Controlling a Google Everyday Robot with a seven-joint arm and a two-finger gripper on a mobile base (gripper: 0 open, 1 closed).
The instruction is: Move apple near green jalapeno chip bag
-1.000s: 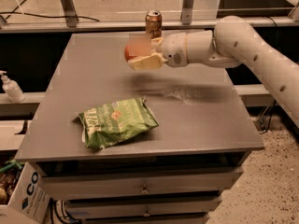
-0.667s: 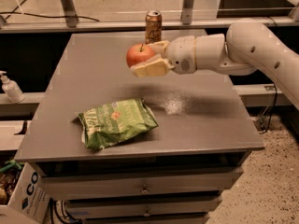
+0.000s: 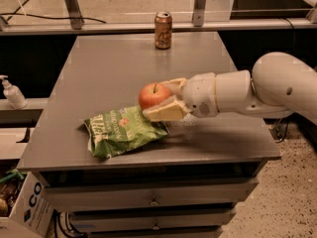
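Note:
The robot's gripper will release the apple on the grey table against the gripper-side end of the green jalapeno chip bag (image 3: 179,120).
The red-orange apple (image 3: 152,95) with a short dark stem is held between the cream fingers (image 3: 165,114) of my gripper (image 3: 163,100). The gripper reaches in from the right on a white arm and holds the apple just above the right end of the green jalapeno chip bag (image 3: 123,132). The bag is crinkled and shiny, with white lettering and a small orange mark, and lies flat near the front left of the grey table (image 3: 114,68). The apple's lower right side is hidden by a finger.
A brown-gold drink can (image 3: 163,29) stands at the table's far edge, centre. A white pump bottle (image 3: 12,93) sits on a ledge to the left. A cardboard box (image 3: 22,207) is on the floor at lower left. Drawers (image 3: 148,200) run below the tabletop.
The gripper has carried the apple from high over the table's back middle down and toward the front, to just above the chip bag's right end.

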